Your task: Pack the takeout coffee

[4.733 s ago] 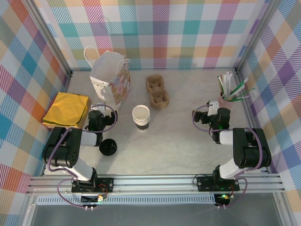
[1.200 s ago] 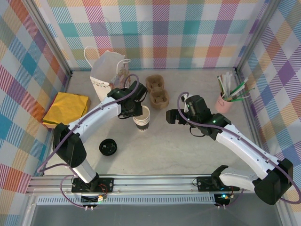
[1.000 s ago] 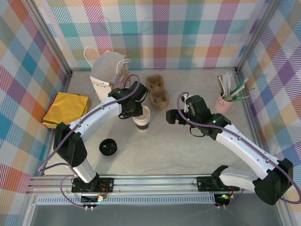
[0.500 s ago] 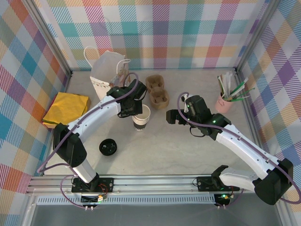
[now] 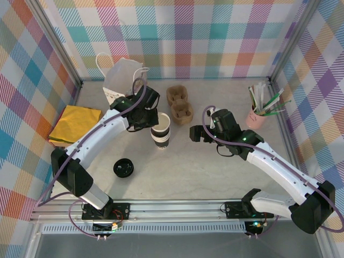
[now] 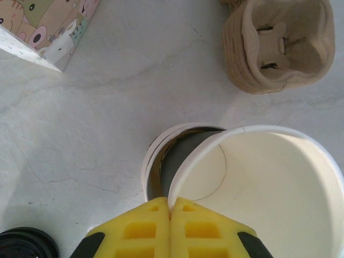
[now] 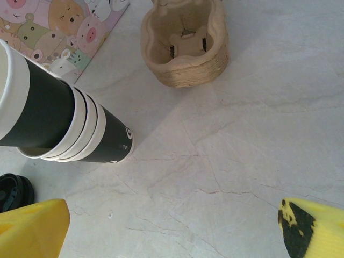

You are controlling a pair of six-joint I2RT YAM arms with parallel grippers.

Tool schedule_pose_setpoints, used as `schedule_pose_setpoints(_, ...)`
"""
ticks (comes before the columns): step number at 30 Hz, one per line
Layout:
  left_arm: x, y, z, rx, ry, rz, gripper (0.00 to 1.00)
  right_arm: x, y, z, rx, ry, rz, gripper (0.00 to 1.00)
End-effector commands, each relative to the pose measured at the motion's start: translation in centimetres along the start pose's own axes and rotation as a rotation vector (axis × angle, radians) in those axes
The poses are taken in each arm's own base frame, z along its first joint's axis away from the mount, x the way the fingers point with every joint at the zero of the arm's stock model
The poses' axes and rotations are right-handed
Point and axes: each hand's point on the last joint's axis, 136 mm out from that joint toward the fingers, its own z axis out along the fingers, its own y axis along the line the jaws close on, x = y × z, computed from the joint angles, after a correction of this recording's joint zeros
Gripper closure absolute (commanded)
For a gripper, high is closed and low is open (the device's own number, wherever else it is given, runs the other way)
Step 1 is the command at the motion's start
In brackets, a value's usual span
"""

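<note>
The top cup, now tilted and partly out of the stack, will be released by my left gripper on the bare table [image 5: 191, 162] between the stack and the front edge, below my right gripper.
The takeout coffee is out of view. A stack of white paper cups with black bands [image 5: 161, 141] stands mid-table, all without lids. My left gripper [image 5: 152, 119] is shut on the rim of the top cup [image 5: 160, 122]. That cup is tilted and drawn partly out of the stack. In the left wrist view the yellow fingertips [image 6: 171, 205] pinch the thin white rim of this cup [image 6: 269, 183], with the stack [image 6: 156, 161] just below. My right gripper [image 5: 196, 133] hangs open to the right of the stack, nothing between its fingers [image 7: 32, 226].
A loose black lid [image 5: 123, 168] lies near the front left. A paper bag [image 5: 126, 88] stands at the back left, with brown cup carriers [image 5: 180, 105] beside it. Yellow napkins [image 5: 77, 124] lie far left. A pink pot of stirrers [image 5: 260, 110] stands at the right.
My left gripper closed on the top cup's rim and pulled it up and leftwards, partly out of the stack. The right arm has moved up and across.
</note>
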Motion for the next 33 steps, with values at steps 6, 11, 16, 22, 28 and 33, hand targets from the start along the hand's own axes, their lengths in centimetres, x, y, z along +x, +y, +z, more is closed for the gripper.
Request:
schedule_pose_setpoints(6, -3.4, -1.4, -7.5, 0.128, -0.150, -0.015, 1.00, -0.6, 0.7, -0.8, -0.027, -0.023, 0.012, 0.01)
schedule_pose_setpoints(11, -2.7, -4.1, -9.5, 0.243, -0.161, 0.016, 1.00, -0.6, 1.0, -1.3, -0.042, -0.025, 0.004, 0.01)
schedule_pose_setpoints(16, -0.8, -6.7, -9.4, 0.293, -0.137, 0.049, 1.00, -0.4, -0.3, -2.9, 0.006, -0.044, 0.015, 0.01)
schedule_pose_setpoints(22, 2.8, -10.3, -7.1, 0.297, -0.078, 0.127, 1.00, 0.4, -2.3, -6.0, 0.062, -0.087, 0.028, 0.01)
schedule_pose_setpoints(28, 6.0, -11.6, -2.7, 0.214, -0.014, 0.191, 1.00, 2.1, -3.4, -8.6, 0.062, -0.085, 0.033, 0.01)
schedule_pose_setpoints(33, 9.4, -12.5, 1.4, 0.214, 0.071, 0.185, 1.00, 3.2, -3.9, -9.8, 0.055, -0.088, 0.038, 0.01)
